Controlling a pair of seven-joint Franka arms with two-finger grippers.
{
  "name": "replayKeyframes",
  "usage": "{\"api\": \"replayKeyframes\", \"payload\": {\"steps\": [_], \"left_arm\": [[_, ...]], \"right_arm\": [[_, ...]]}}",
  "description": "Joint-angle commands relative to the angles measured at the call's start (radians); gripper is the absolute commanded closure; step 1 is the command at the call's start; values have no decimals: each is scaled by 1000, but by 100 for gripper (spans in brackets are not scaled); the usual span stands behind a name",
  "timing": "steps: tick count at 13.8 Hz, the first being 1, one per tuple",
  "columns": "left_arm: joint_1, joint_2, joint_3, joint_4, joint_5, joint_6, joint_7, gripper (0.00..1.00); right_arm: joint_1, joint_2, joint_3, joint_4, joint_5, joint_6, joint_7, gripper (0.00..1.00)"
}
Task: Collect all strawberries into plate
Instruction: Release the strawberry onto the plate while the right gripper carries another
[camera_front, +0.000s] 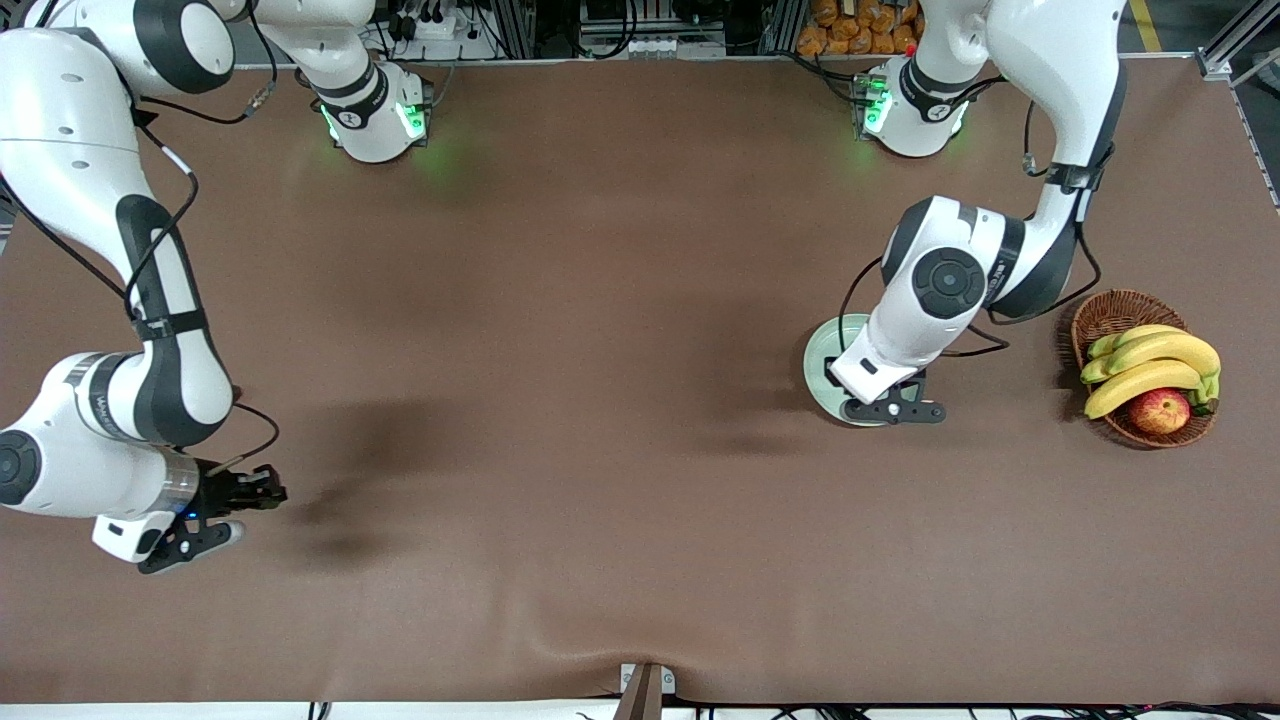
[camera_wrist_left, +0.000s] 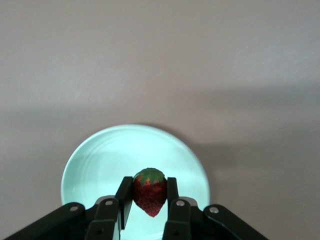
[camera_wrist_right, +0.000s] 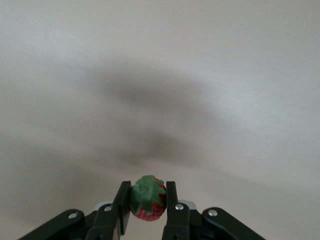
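The robot's right gripper should set its strawberry, now held over bare brown table, down on the brown cloth (camera_front: 651, 380) between the plate and that right gripper, closer to the plate.
My left gripper (camera_wrist_left: 148, 181) is shut on a red strawberry (camera_wrist_left: 150, 197) with a green cap, hanging over the pale mint-green plate (camera_wrist_left: 100, 160). In the front view the left gripper (camera_front: 885, 398) hovers over the plate (camera_front: 822, 362) and covers much of it. My right gripper (camera_wrist_right: 147, 186) is shut on a second strawberry (camera_wrist_right: 148, 202), cap toward the camera, with only bare brown table beneath. In the front view the right gripper (camera_front: 272, 492) is low over the table at the right arm's end, and neither berry shows there.
A brown wicker basket (camera_front: 1110, 310) stands beside the plate at the left arm's end of the table, holding bananas (camera_front: 1150, 365) and a red-yellow apple (camera_front: 1160, 410). Brown cloth covers the table between the two grippers.
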Motion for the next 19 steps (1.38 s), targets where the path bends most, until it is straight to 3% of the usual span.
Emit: {"api": "replayKeyframes", "payload": {"steps": [1,7,10,12,14,19], "left_arm": [[20,10,-11,-44,35,7,-4,99],[86,98,-16,-39,40,59,41,78],[71,113,-16,-30,35,59,24,45],[73,108,-16,-30,31,57,21,2],[71,104,-17,-26,31,56,21,0],[56,55,-65,45,31,4,-39,0]], "right_arm": [[50,-66,41,-78,3,2,205,87],[321,-66,45,-76,3,59,762,90],[456,-60,43,-79,2,88,1014,95],[536,-57,41,-78,0,91,1167,95],[605,-46,40,-79,-13,99,1305,100],[733,8,31,-96,-17,220,1527,100]]}}
